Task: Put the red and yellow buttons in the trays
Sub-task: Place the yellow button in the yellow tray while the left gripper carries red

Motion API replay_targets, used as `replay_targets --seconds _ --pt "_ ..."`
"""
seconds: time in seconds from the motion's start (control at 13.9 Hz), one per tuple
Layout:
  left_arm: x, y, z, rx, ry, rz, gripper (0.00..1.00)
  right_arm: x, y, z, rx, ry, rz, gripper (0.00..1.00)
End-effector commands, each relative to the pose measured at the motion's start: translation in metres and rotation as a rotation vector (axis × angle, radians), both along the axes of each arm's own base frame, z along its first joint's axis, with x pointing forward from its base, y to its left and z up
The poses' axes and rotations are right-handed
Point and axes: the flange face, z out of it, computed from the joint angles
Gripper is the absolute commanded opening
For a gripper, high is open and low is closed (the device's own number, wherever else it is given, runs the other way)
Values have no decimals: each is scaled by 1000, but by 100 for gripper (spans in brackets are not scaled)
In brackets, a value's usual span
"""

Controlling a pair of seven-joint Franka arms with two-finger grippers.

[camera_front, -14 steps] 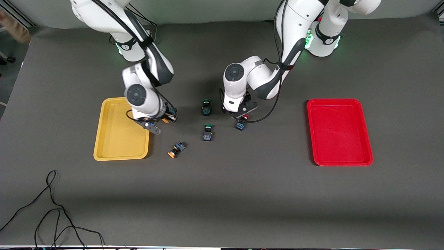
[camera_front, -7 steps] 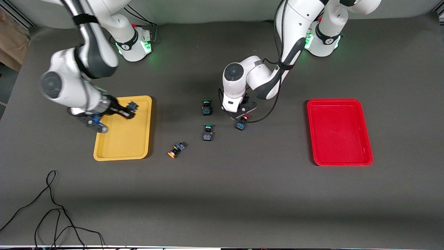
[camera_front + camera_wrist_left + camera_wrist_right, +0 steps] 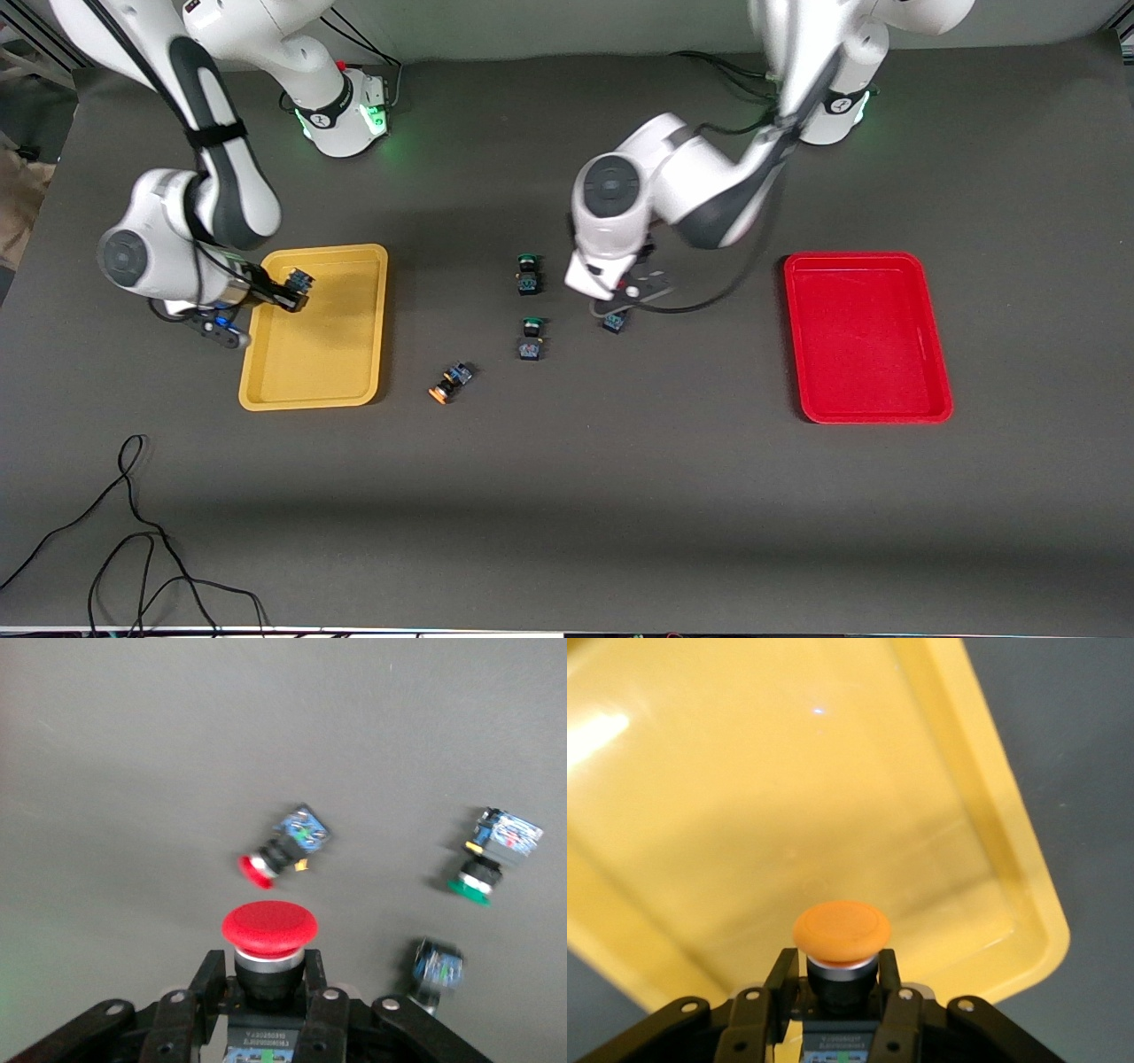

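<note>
My left gripper is set to place the red button, now well above the table. I will let go of it near the middle of the empty red tray [image 3: 858, 342].
My right gripper [image 3: 292, 291] is shut on a yellow-capped button [image 3: 841, 942] and holds it over the yellow tray [image 3: 314, 390], near the tray's end away from the other buttons. My left gripper [image 3: 629, 292] is shut on a red-capped button [image 3: 269, 939], well above the table. A second red button [image 3: 613, 321] lies on the table under it and shows in the left wrist view [image 3: 282, 850]. A second yellow button [image 3: 450, 383] lies on its side between the yellow tray and the middle. The red tray [image 3: 868, 403] holds nothing.
Two green-capped buttons [image 3: 527, 273] [image 3: 531, 338] lie on their sides mid-table beside the left gripper; they also show in the left wrist view [image 3: 492, 853] [image 3: 437, 964]. A black cable [image 3: 133, 532] lies at the near corner toward the right arm's end.
My right gripper has carried the yellow button from beside the yellow tray to over it. My left arm has risen with the red button in its jaws.
</note>
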Motion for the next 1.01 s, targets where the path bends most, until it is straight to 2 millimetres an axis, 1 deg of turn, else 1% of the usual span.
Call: replay_targets --seconds 0.0,0.07,0.14,0.22,0.29,0.36,0.43,0.5,0.57,0.65,0.72,0.79,0.93 --pt "20 92 58 -43 81 -116 0 2 6 -20 34 11 5 13" --pt "26 124 67 -46 113 -159 0 2 5 -26 30 15 1 13" --pt "32 156 69 -49 140 -187 0 2 5 -29 22 11 1 18" --pt "41 210 66 -70 159 -233 0 2 4 -31 18 13 3 77" --pt "45 253 61 -90 170 -273 0 2 5 -30 21 12 3 100" --pt "51 304 55 -118 175 -309 0 3 6 -27 25 9 3 100" --pt "58 348 49 -133 174 -346 0 5 9 -21 35 1 7 100" --pt "64 379 40 -127 165 -366 0 7 16 -12 45 -16 9 100" --pt "72 403 23 -116 147 -368 0 11 24 -2 57 -38 20 100" --pt "75 418 1 -95 118 -363 0 17 28 14 68 -71 32 100" --pt "76 427 -27 -72 81 -364 0 26 30 34 82 -115 40 100" --pt "75 428 -55 -63 46 -368 0 38 33 56 100 -147 45 100" --pt "68 427 -101 -43 -22 -360 0 71 46 107 112 -160 13 100"
